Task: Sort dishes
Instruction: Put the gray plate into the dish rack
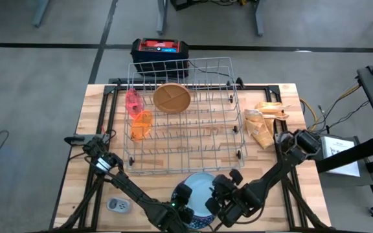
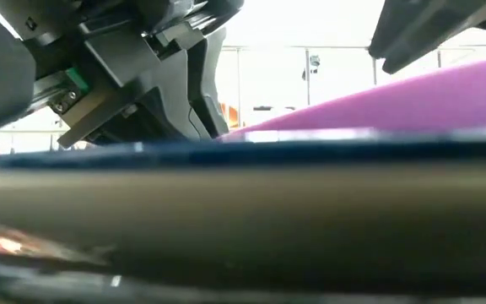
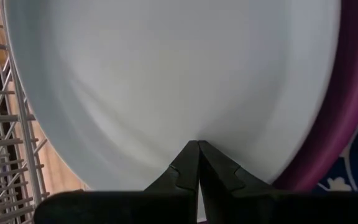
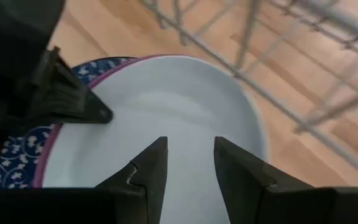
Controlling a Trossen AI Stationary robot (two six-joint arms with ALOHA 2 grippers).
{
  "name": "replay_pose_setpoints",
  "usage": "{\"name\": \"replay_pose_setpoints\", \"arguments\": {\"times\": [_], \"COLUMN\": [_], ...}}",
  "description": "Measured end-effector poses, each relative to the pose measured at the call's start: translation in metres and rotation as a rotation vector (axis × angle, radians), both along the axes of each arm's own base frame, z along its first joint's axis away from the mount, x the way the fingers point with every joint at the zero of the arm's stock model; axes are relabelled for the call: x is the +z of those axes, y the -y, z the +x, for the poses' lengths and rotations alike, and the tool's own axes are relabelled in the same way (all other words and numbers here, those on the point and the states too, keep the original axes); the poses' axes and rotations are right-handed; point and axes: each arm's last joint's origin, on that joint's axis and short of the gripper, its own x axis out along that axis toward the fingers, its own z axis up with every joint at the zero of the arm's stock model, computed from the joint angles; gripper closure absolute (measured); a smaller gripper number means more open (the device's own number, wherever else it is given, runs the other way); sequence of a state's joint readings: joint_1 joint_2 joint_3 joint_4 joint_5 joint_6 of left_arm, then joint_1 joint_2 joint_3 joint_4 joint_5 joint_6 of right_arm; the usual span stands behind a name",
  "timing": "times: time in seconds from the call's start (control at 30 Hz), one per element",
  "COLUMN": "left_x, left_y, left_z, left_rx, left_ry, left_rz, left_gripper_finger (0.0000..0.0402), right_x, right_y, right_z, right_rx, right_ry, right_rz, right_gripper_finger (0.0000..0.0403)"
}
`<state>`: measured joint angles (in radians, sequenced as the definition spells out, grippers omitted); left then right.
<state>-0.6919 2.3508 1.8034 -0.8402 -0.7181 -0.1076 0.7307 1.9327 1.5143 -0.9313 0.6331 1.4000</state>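
Note:
My right gripper will back off, as its fingers are over the white plate's inner side, and pinch the white plate's overhanging rim (image 4: pixel 254 115) before lifting.
A stack of plates lies at the table's near edge: a white plate (image 1: pixel 203 186) on a purple plate (image 3: pixel 335 118), on a blue speckled plate (image 4: pixel 17 163). My left gripper (image 1: pixel 185 194) is shut at the white plate's left side. My right gripper (image 4: pixel 191 142) is open, its fingers over the white plate's right part, with no touch showing. In the wire rack (image 1: pixel 193 139), a brown divided plate (image 1: pixel 171 98) stands, with a pink cup (image 1: pixel 133 100) and an orange cup (image 1: pixel 141 124) at the rack's left end. My left gripper sets its shut fingertips (image 3: pixel 191 158) on the white plate's inner face just inside its left rim (image 4: pixel 115 117). The fingers slant down from the table's left. The plate lies on the purple plate below it.
A black and red box (image 1: pixel 160 50) stands beyond the rack. Crumpled brown wrappers (image 1: pixel 267 123) lie right of the rack. A small grey-white device (image 1: pixel 117 205) lies at the near left. Bare wood shows left and right of the plate stack.

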Motion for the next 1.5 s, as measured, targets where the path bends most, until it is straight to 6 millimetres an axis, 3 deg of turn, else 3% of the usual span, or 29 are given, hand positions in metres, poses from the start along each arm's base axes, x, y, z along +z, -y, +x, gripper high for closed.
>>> {"name": "replay_pose_setpoints", "arguments": {"times": [0.27,0.8,1.27,1.5], "left_x": [-0.009,-0.012,-0.012,-0.010], "left_y": [-0.002,-0.003,-0.002,-0.001], "left_z": [0.000,0.001,0.001,0.001], "left_rx": [0.006,0.011,0.010,0.009], "left_ry": [0.027,0.040,0.043,0.043], "left_rz": [-0.015,-0.029,-0.038,-0.033], "left_gripper_finger": [0.0401,0.0401,0.0401,0.0401], "right_x": [0.006,-0.005,-0.023,-0.021], "right_y": [0.001,0.014,0.016,0.017], "right_z": [-0.019,-0.006,-0.007,-0.008], "right_rx": [-0.162,-0.186,-0.163,-0.155], "right_ry": [-0.110,-0.140,-0.129,-0.131], "right_rz": [0.047,0.068,0.075,0.044], "right_gripper_finger": [0.0283,0.0245,0.0296,0.0377]}}
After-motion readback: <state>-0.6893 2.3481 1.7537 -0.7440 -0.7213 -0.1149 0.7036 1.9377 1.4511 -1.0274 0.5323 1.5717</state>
